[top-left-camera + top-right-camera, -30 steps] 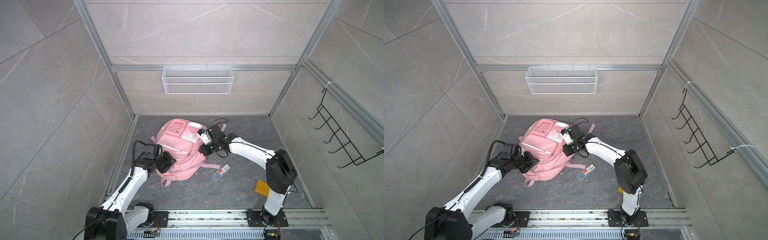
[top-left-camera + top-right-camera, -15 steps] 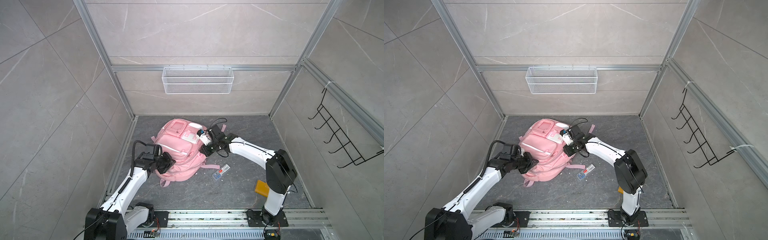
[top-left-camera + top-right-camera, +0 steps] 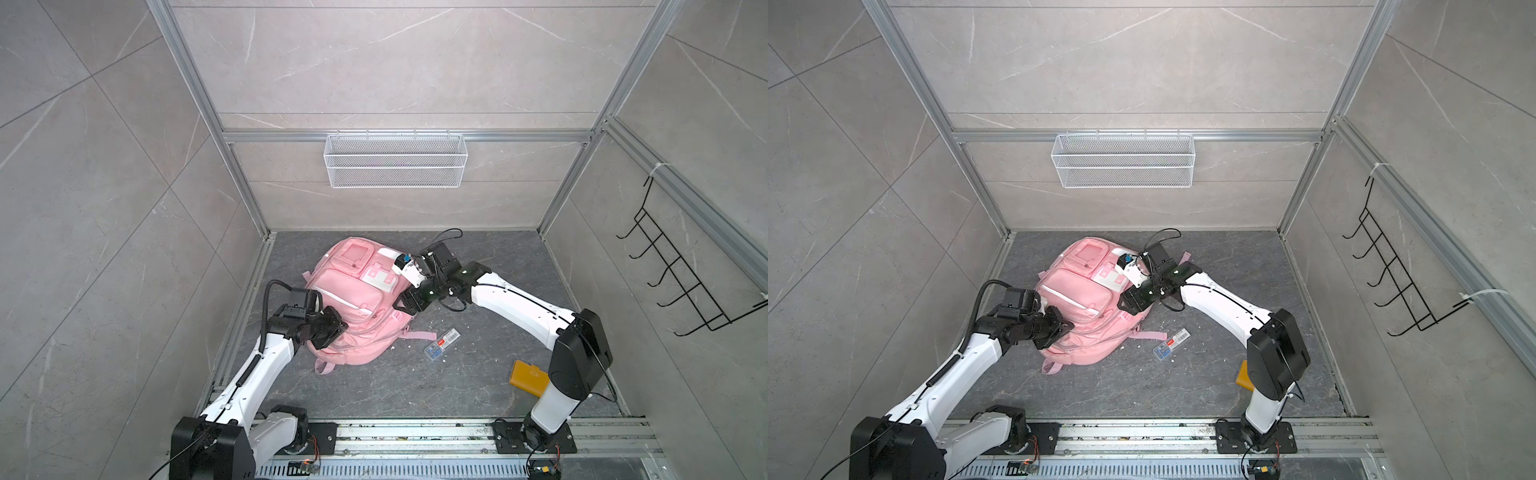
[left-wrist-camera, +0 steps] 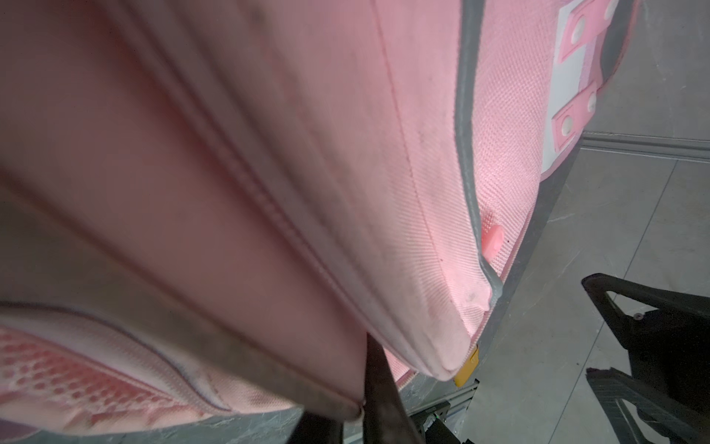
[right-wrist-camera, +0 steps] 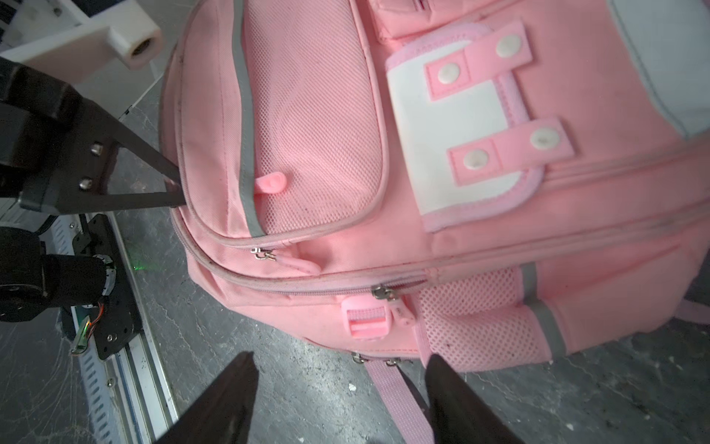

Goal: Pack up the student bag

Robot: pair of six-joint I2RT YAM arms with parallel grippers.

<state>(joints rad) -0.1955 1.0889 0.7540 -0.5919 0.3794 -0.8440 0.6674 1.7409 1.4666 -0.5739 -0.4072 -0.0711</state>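
Note:
Next, I will close my right gripper on the mesh front pocket's zipper pull (image 3: 377, 315) (image 5: 297, 264), next to the end of the grey strip on the student bag.
The student bag (image 3: 353, 291) (image 3: 1075, 299), a pink backpack, lies front-up on the grey floor in both top views. My left gripper (image 3: 336, 328) (image 3: 1065, 326) is at its left side. In the left wrist view its two dark fingers (image 4: 378, 384) stand close together with a grey-edged fold of the student bag (image 4: 269, 192) between them. My right gripper (image 3: 401, 303) (image 3: 1125, 301) is at the bag's right side. In the right wrist view the right gripper (image 5: 340, 357) is open over the floor just below the student bag (image 5: 461, 215), with a pink strap (image 5: 392, 396) by one finger.
A small clear case (image 3: 442, 343) and a yellow-orange object (image 3: 530, 378) lie on the floor right of the bag. A white wire basket (image 3: 395, 162) hangs on the back wall and a black hook rack (image 3: 685, 282) on the right wall. A metal rail (image 3: 415, 432) runs along the front.
My right gripper has opened beside the bag. My right arm's elbow has visibly shifted to the right, and the bag's front end slightly to the left.

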